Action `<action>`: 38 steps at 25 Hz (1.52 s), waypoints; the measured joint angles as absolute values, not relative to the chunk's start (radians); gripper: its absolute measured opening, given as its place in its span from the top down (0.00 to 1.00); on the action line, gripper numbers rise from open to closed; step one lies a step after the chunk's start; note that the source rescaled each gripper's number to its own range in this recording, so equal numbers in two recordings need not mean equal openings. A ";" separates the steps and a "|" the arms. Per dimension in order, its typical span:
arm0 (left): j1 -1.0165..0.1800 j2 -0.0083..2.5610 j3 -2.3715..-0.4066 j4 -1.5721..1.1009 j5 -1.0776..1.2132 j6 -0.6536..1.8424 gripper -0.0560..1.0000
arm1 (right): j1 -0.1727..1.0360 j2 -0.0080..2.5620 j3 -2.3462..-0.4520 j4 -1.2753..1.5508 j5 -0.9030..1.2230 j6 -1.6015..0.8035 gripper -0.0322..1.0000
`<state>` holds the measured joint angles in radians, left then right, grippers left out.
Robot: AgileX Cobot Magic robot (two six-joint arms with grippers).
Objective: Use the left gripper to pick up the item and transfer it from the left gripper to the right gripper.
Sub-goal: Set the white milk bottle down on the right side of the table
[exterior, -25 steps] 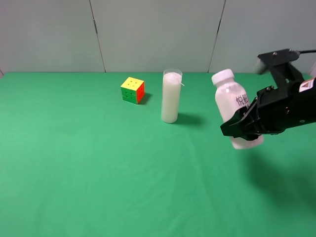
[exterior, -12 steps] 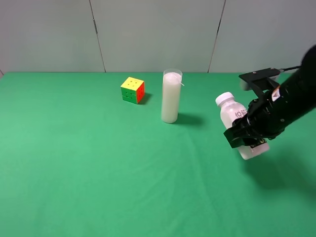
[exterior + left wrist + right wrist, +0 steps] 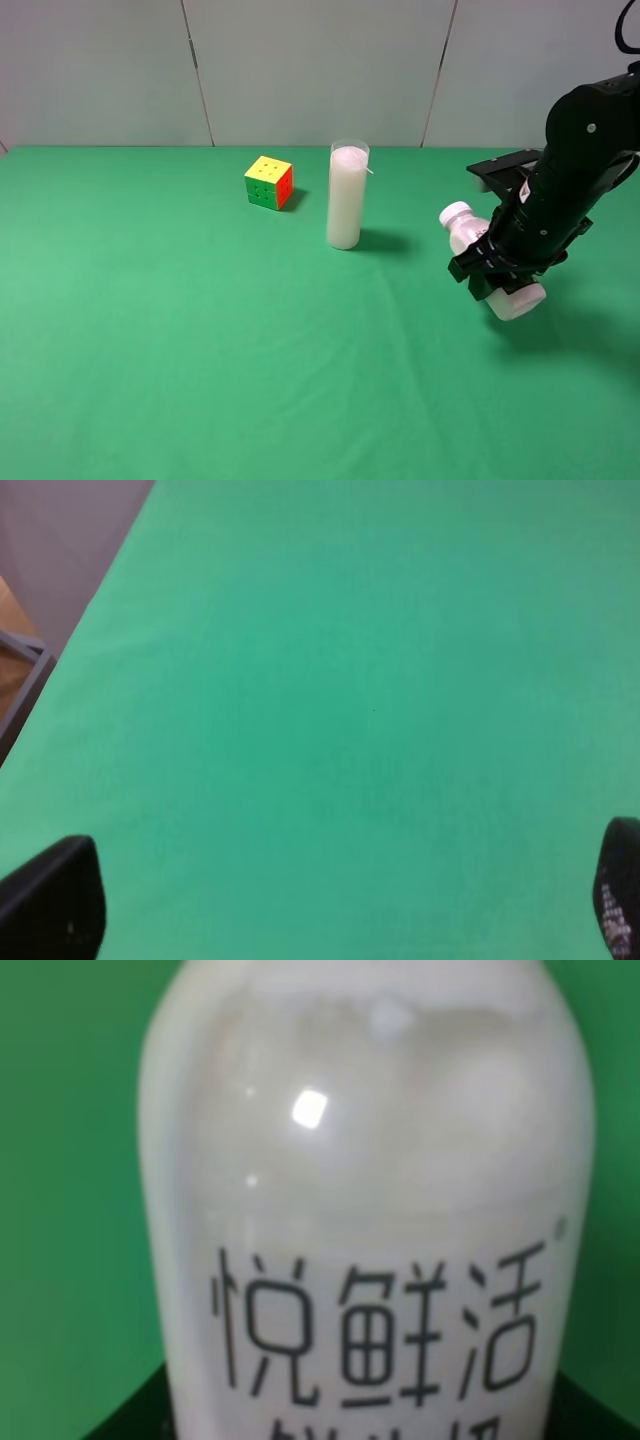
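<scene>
I will set the item down on the green cloth (image 3: 504, 280) below my right gripper, well away from the candle.
The item (image 3: 466, 232), a small white bottle with a white cap, hangs tilted low over the green cloth at the right, cap toward the upper left. My right gripper (image 3: 495, 272) is shut on its lower body. Up close in the right wrist view, the item (image 3: 370, 1210) fills the picture with dark print on its label, and a black finger (image 3: 590, 1415) shows at its side. My left gripper (image 3: 335, 900) appears only in the left wrist view. It is open, its two fingertips far apart over bare green cloth with nothing between them.
A coloured puzzle cube (image 3: 268, 182) and a tall white candle in clear glass (image 3: 346, 196) stand at the back centre of the green cloth (image 3: 200, 330). The left wrist view shows the table's edge (image 3: 60, 680), with the floor beyond it.
The right arm has swung downward, carrying the item from well above the cloth to just over it and tilting it further. The cube and candle have not moved.
</scene>
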<state>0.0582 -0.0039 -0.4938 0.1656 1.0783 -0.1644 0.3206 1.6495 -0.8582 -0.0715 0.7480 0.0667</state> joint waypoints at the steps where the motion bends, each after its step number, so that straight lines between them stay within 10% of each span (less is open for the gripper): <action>1: 0.058 -0.004 -0.494 0.166 1.078 -0.164 0.05 | 0.299 1.657 -0.860 -0.072 0.744 0.067 0.96; 38: 0.058 -0.004 -0.494 0.166 1.078 -0.164 0.06 | 0.220 1.684 -0.860 -0.062 0.690 0.063 0.97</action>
